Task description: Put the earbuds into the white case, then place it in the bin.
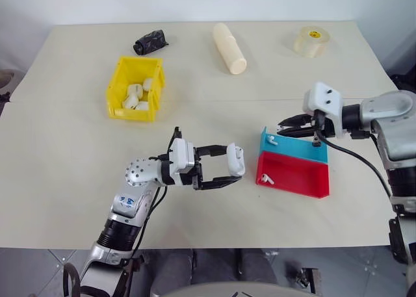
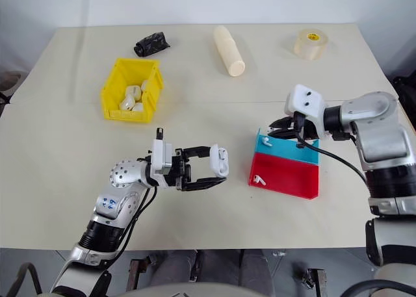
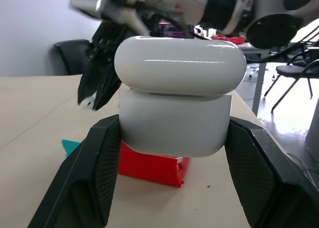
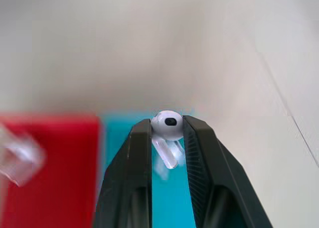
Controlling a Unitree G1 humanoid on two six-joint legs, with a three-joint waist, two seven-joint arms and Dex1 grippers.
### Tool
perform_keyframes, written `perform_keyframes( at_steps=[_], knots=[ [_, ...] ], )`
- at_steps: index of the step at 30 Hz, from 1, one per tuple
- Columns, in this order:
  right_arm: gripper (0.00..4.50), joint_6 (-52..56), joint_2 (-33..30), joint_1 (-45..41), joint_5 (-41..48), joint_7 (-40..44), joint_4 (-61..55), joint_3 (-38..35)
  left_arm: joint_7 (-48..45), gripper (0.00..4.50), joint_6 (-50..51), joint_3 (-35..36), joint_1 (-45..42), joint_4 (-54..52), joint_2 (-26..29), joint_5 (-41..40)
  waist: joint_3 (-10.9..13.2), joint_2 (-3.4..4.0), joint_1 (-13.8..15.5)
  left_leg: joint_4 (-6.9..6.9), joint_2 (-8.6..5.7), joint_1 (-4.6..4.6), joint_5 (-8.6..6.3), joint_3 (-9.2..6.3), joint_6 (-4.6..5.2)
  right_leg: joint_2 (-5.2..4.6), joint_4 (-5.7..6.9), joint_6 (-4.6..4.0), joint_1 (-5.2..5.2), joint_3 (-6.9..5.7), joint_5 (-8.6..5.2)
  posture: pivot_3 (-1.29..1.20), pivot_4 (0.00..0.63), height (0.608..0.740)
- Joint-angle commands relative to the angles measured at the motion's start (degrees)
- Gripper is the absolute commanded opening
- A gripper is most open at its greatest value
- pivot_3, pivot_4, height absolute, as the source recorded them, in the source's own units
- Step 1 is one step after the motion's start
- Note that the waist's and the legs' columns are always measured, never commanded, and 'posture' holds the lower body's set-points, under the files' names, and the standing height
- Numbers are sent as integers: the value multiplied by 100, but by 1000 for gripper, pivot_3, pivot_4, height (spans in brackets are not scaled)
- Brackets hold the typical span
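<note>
Next, my right gripper releases the earbud in the white case (image 1: 238, 150) between the fingers of my left gripper.
The white case (image 3: 174, 113) is clamped by its sides in my left gripper (image 1: 233, 170), shut on it above the table's near middle; its lid sits over the body. To its right, my right gripper (image 4: 167, 125) is shut on one of the earbuds (image 4: 168, 124), stem hanging down, just above the blue tray (image 1: 296, 144). Another small white earbud (image 1: 272, 140) lies in the blue tray, and one (image 1: 266, 179) lies in the red tray (image 1: 296, 177). The yellow bin (image 1: 114, 89) stands at the far left with several white pieces inside.
A long cream cylinder (image 1: 229, 48) lies at the back middle. A roll of clear tape (image 1: 310, 41) sits at the back right, and a crumpled black thing (image 1: 150, 42) lies behind the bin. The two trays sit one behind the other to the right of my left gripper, below my right one.
</note>
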Motion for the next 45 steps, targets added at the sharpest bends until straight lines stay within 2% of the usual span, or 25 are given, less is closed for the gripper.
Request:
perform_keyframes(
  at_steps=[1,6,13,20,34,39,45],
  knots=[
    [637,1022,486,518,1634,-438,-1219,-925,21,2756,-142,68,-97,116,-80,-37,0,0,1,1,0,0,0,-1,0,-1,0,0,1,-1,0,0,150,740],
    [637,2369,1451,987,3654,-1967,-2300,-1673,72,2756,-138,102,-268,340,-205,-53,0,0,-8,3,0,0,0,-3,0,-1,6,1,-1,3,0,0,150,740],
    [637,2638,2103,1540,4954,-3330,-2986,-1646,142,2756,10,162,-459,437,-339,-137,0,0,-8,3,-5,0,0,-5,1,-4,7,1,0,2,1,0,150,740],
    [637,2282,2259,2064,5021,-3720,-3194,-1333,231,2756,224,264,-524,300,-496,-365,0,0,-15,3,-4,0,-1,-5,2,-1,16,1,0,2,0,0,150,740],
    [637,1570,2440,2704,4835,-3917,-3212,-905,91,2756,449,268,-481,-12,-589,-690,0,0,-20,1,-4,2,-1,-4,2,1,16,0,0,3,0,0,150,740],
    [637,1484,2287,2894,4708,-3781,-3154,-671,78,2756,531,309,-518,-46,-614,-742,0,0,-20,1,-5,2,-1,-4,2,2,14,0,1,3,0,0,150,740],
    [2519,1311,1950,2886,4511,-3517,-3179,-545,47,2756,659,397,-554,-72,-613,-772,0,0,-17,0,-4,2,-1,-4,2,3,9,1,0,3,0,0,150,740]
  ],
)
